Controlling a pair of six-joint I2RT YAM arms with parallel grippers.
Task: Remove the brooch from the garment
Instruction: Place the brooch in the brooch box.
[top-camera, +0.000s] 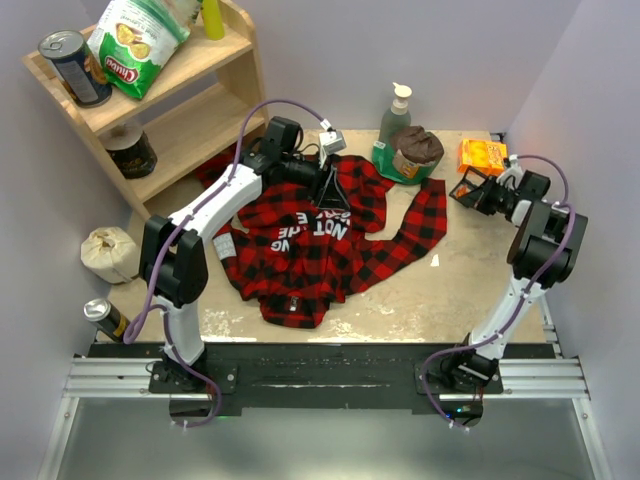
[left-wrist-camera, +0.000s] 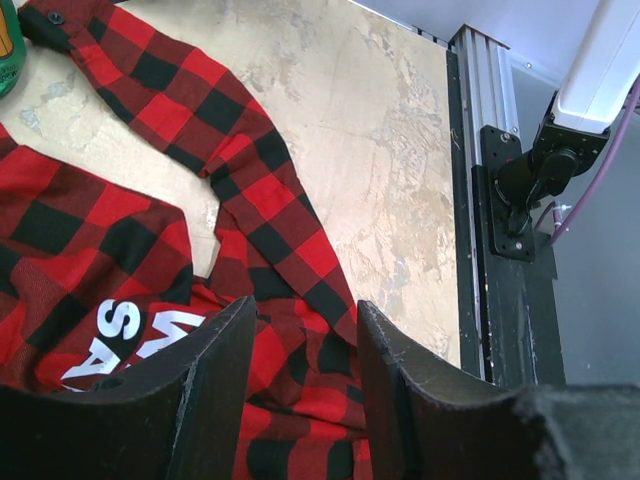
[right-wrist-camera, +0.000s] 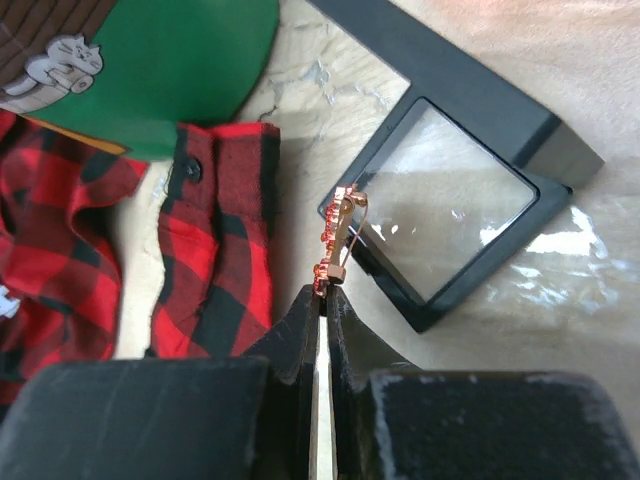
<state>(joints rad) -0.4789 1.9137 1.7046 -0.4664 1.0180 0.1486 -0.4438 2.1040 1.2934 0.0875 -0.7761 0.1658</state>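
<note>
My right gripper should release the brooch inside the black case, so it lies flat on its clear panel (top-camera: 467, 188) (right-wrist-camera: 432, 208).
The red-and-black plaid shirt (top-camera: 300, 250) lies crumpled at the middle of the table, its white letters facing up. My left gripper (top-camera: 330, 190) hovers over the shirt's upper part with jaws open and empty (left-wrist-camera: 305, 310); the plaid cloth (left-wrist-camera: 120, 230) shows between and below them. My right gripper (right-wrist-camera: 324, 292) is shut on the small gold-tan brooch (right-wrist-camera: 338, 235), which sticks up from the fingertips beside a black case with a clear lid (right-wrist-camera: 470, 200). A sleeve cuff (right-wrist-camera: 215, 250) lies just to the left of it.
A wooden shelf (top-camera: 200, 90) with a can and a chip bag stands at the back left. A soap bottle (top-camera: 397, 110), a brown lump on a green base (top-camera: 415, 150) and an orange packet (top-camera: 483, 156) sit at the back. A can (top-camera: 105, 318) and a beige pouch (top-camera: 110, 252) lie at the left.
</note>
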